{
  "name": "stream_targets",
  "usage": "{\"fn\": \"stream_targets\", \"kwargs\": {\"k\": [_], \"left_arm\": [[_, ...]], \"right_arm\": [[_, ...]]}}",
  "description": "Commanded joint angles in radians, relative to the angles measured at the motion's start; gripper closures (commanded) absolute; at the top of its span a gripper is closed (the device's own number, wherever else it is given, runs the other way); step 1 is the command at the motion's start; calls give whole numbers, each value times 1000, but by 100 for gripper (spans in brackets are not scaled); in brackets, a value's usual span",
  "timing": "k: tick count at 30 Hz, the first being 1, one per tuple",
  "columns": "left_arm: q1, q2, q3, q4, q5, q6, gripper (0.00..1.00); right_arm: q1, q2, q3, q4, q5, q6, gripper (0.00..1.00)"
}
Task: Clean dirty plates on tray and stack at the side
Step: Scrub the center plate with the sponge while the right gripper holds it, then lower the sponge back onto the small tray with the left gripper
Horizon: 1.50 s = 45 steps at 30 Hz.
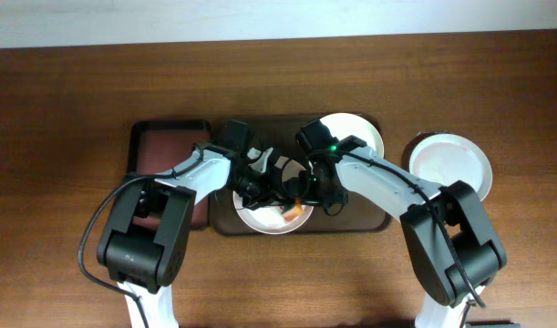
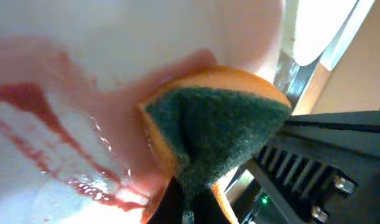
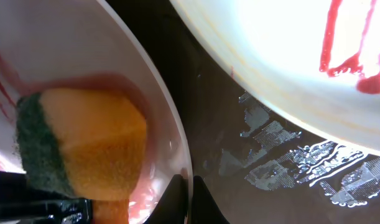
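Note:
Next, my left gripper lets go of the orange sponge in the reddish-brown tray (image 1: 194, 195), near the dark brown tray.
A white plate (image 1: 260, 219) with red streaks lies at the front of the dark brown tray (image 1: 369, 223). My left gripper (image 1: 276, 196) is shut on an orange sponge with a green scrub side (image 1: 297, 212) and presses it on this plate. In the left wrist view the sponge (image 2: 221, 124) sits on the smeared plate (image 2: 84, 56) above my fingers (image 2: 190, 208). My right gripper (image 3: 190, 196) is shut on this plate's rim (image 3: 171, 124); the sponge (image 3: 96, 143) shows beside it. A second red-streaked plate (image 3: 270, 50) lies at the tray's back right (image 1: 362, 135). A third plate (image 1: 449, 162) sits on the table, right of the tray.
A narrower reddish-brown tray with a black rim (image 1: 164, 146) lies left of the dark tray, under my left arm. The wet tray floor (image 3: 270, 162) shows between the two plates. The wooden table (image 1: 77, 91) surrounds everything.

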Motion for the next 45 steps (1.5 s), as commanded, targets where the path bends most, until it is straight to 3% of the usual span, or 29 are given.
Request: {"fn": "stream_targets", "kwargs": {"k": [1,3,8,12,19,22,25,29,36,38,39,42,45], "left_arm": [[3,11,-26,-5,-263,-39,100],[10,11,-25,-2,-395,-39,100],[143,11,-23,42,-418,-18,100],[165,-9,-23,-113,-434,111,100],[182,-404,-10,-208,-495,220,100],[229,-491,-10,-270,-739,240,100],[261,-466,-13,-283,-860,314,100],[261,-334,-13,-283,-874,317,100],[261,-183,-13,-235,-875,317,99],[261,-183,-13,-231,-901,317,64],[261,-183,-13,-230,-901,317,52],[261,-183,-13,-190,-900,317,42],[261,-182,-13,-129,-897,316,40]], "right_arm": [[4,-6,-10,-24,39,-25,96],[4,-6,-10,-25,39,-25,96],[4,-6,-10,-25,39,-25,96],[4,-6,-10,-25,39,-25,96],[4,-6,-10,-24,39,-25,96],[4,-6,-10,-24,39,-25,96],[4,-6,-10,-19,34,-37,96],[4,-39,66,-48,-13,-146,96],[5,-306,87,-145,334,-168,96],[7,-370,87,-148,436,-168,96],[15,-391,87,-148,492,-170,96],[98,-420,87,-147,697,-208,96],[205,-419,87,-135,886,-213,96]]}}
